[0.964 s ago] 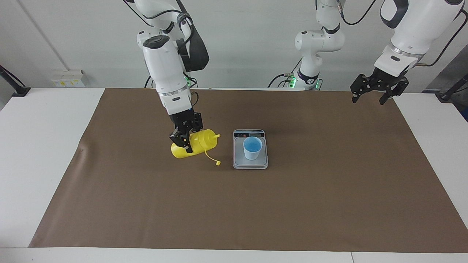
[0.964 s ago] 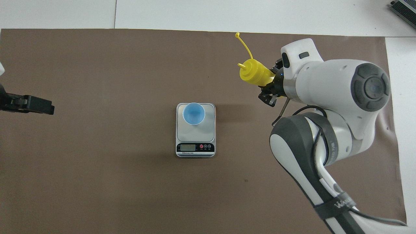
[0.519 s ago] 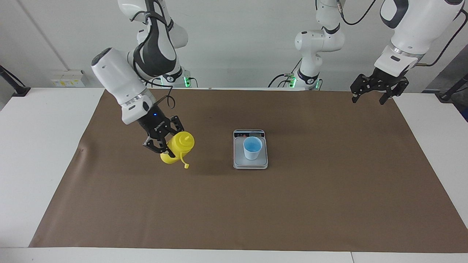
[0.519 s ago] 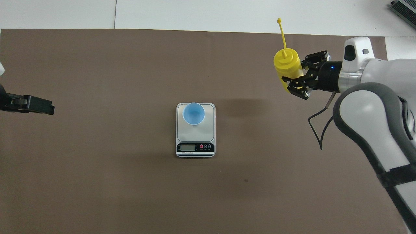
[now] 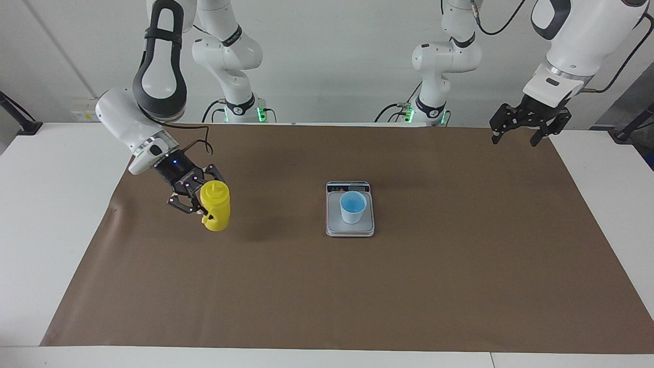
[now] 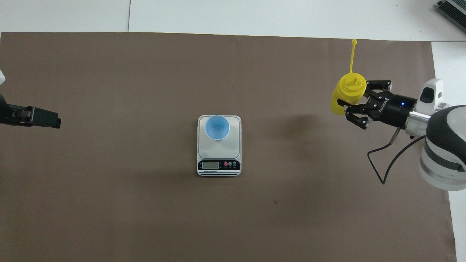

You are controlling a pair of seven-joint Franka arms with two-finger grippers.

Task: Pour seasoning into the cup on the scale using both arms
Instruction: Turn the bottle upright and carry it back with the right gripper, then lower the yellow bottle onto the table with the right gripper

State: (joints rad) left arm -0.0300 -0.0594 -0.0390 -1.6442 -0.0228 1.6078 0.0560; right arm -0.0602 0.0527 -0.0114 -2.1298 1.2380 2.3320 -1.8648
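Observation:
My right gripper will set the yellow seasoning bottle down on the brown mat, level with the pale blue cup (image 6: 330,129).
The yellow seasoning bottle (image 5: 215,207) (image 6: 348,92) stands upright over the brown mat toward the right arm's end of the table, nozzle up. Its tethered cap (image 6: 353,42) sticks out on a thin strap. My right gripper (image 5: 204,197) (image 6: 351,102) comes at it from the side and is shut on its body. Its base is off the mat. The pale blue cup (image 5: 353,207) (image 6: 217,127) sits on the silver scale (image 5: 334,225) (image 6: 233,145) mid-table. My left gripper (image 5: 514,139) (image 6: 47,119) waits open over the mat's corner at the left arm's end.
The brown mat (image 5: 409,286) covers most of the white table (image 5: 56,204). The scale's display strip (image 6: 219,165) is on the edge nearer the robots. A grey device (image 6: 451,11) lies at the table's corner farthest from the robots.
My right arm has carried the bottle away from the scale toward its own end of the table and turned it from tilted to upright. The left arm has not moved.

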